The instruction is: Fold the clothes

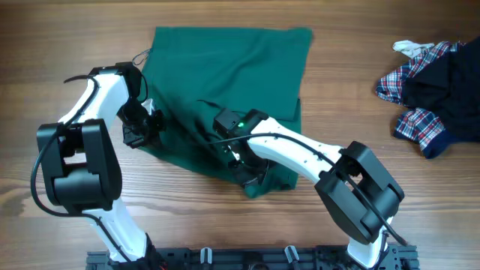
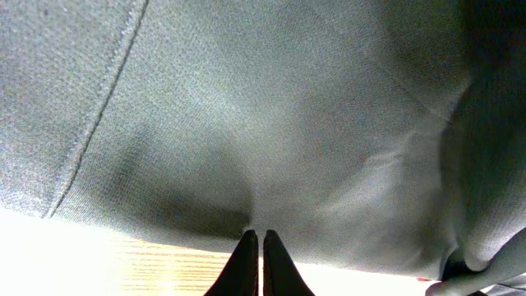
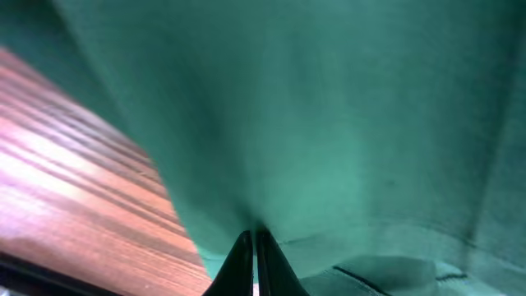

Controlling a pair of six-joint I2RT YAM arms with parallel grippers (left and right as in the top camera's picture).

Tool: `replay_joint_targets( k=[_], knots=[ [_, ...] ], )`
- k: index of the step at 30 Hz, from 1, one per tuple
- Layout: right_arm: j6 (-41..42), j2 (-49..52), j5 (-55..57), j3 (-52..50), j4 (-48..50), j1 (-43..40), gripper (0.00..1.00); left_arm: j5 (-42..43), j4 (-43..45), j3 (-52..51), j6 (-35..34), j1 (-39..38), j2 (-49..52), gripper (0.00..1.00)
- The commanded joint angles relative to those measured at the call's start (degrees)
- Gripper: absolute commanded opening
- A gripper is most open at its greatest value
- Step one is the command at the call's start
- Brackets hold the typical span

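Observation:
Next, I release the garment's front edge with my right gripper beside the garment's edge facing the plaid clothes [image 1: 310, 138].
A dark green garment [image 1: 232, 82] lies spread in the middle of the wooden table, partly bunched near its front edge. My left gripper [image 1: 146, 124] is at the garment's left edge, shut on the fabric; in the left wrist view its fingertips [image 2: 260, 238] pinch the cloth [image 2: 271, 123] above the wood. My right gripper [image 1: 244, 169] is at the garment's front edge, shut on the fabric; in the right wrist view its fingertips [image 3: 252, 237] pinch the green cloth [image 3: 329, 123].
A heap of other clothes, plaid [image 1: 416, 124] and dark navy [image 1: 450, 82], lies at the table's right edge. Bare wooden table [image 1: 60, 45] surrounds the garment. A black rail [image 1: 247, 259] runs along the front edge.

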Motion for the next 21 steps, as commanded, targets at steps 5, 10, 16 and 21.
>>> replay_joint_targets(
  k=[5, 10, 16, 21],
  knots=[
    [13.4, 0.4, 7.2, -0.2, -2.2, -6.8, 0.04, 0.3, -2.4, -0.4, -0.3, 0.2, -0.7, 0.04],
    [7.2, 0.3, 10.0, 2.4, 8.8, -15.4, 0.04, 0.3, -0.8, -0.4, -0.2, 0.2, -0.7, 0.04],
    [3.9, 0.3, 9.1, 9.4, 17.9, -25.8, 0.04, 0.3, -0.4, -0.4, -0.1, 0.2, -0.7, 0.04],
    [1.8, 2.3, -2.1, 9.4, 26.0, -29.1, 0.04, 0.3, 0.4, -0.4, -0.1, 0.2, -0.7, 0.04]
  ],
)
